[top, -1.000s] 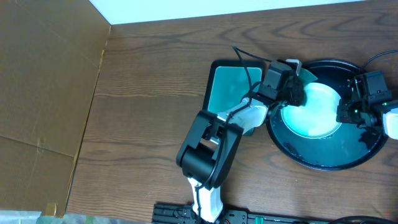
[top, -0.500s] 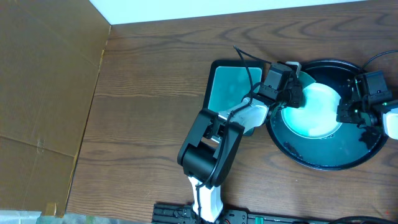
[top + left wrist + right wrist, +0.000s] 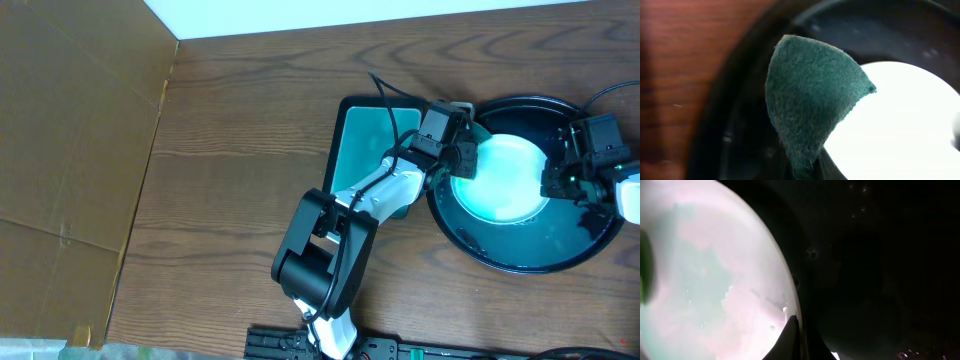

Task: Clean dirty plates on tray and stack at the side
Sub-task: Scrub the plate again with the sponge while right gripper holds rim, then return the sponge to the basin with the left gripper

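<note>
The robot's left gripper should set the dark green scouring pad down near the middle of the black-rimmed teal dish (image 3: 376, 155).
One white, teal-tinted plate (image 3: 505, 180) lies in the round black tray (image 3: 520, 266); no other plates show. My left gripper (image 3: 460, 158) is at the plate's left edge, over the tray's left rim, shut on a green scouring pad (image 3: 810, 100). In the left wrist view the pad hangs over the plate (image 3: 905, 130) and the tray rim (image 3: 735, 105), with the jaws (image 3: 807, 172) at the bottom edge. My right gripper (image 3: 556, 184) is shut on the plate's right rim. In the right wrist view its fingers (image 3: 796, 339) pinch the plate (image 3: 715, 280) above the dark tray floor (image 3: 880, 280).
A rectangular black-rimmed teal dish (image 3: 370, 140) lies just left of the tray, under my left arm. A brown cardboard panel (image 3: 70, 150) covers the table's left side. A black cable (image 3: 392, 100) runs across the dish.
My left gripper has slid a little left with the pad, from over the plate to its left edge. The right gripper and plate have not moved.
</note>
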Tool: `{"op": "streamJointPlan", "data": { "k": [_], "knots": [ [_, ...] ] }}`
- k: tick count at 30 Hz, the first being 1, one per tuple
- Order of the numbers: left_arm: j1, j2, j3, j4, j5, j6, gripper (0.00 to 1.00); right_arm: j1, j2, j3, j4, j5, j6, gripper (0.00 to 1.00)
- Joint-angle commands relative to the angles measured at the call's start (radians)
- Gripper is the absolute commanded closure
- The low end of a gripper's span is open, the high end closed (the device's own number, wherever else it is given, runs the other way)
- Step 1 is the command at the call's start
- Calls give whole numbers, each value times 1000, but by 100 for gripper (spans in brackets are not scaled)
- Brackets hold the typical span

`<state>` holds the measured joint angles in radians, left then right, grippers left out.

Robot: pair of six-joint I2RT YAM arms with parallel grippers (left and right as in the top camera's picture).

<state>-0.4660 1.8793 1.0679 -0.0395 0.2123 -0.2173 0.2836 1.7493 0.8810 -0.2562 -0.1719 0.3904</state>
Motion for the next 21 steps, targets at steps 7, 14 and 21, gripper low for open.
{"op": "streamJointPlan", "data": {
  "k": [7, 14, 21],
  "knots": [
    [-42, 67, -13, 115, 17, -27, 93, -3, 10, -13, 13, 40, -2, 99],
    [-26, 150, -13, 156, -205, -27, 93, -3, 10, -13, -2, 40, -3, 99],
    [1, 142, -10, 272, -323, 79, 93, -3, 10, -13, -2, 40, -2, 99]
  ]
}}
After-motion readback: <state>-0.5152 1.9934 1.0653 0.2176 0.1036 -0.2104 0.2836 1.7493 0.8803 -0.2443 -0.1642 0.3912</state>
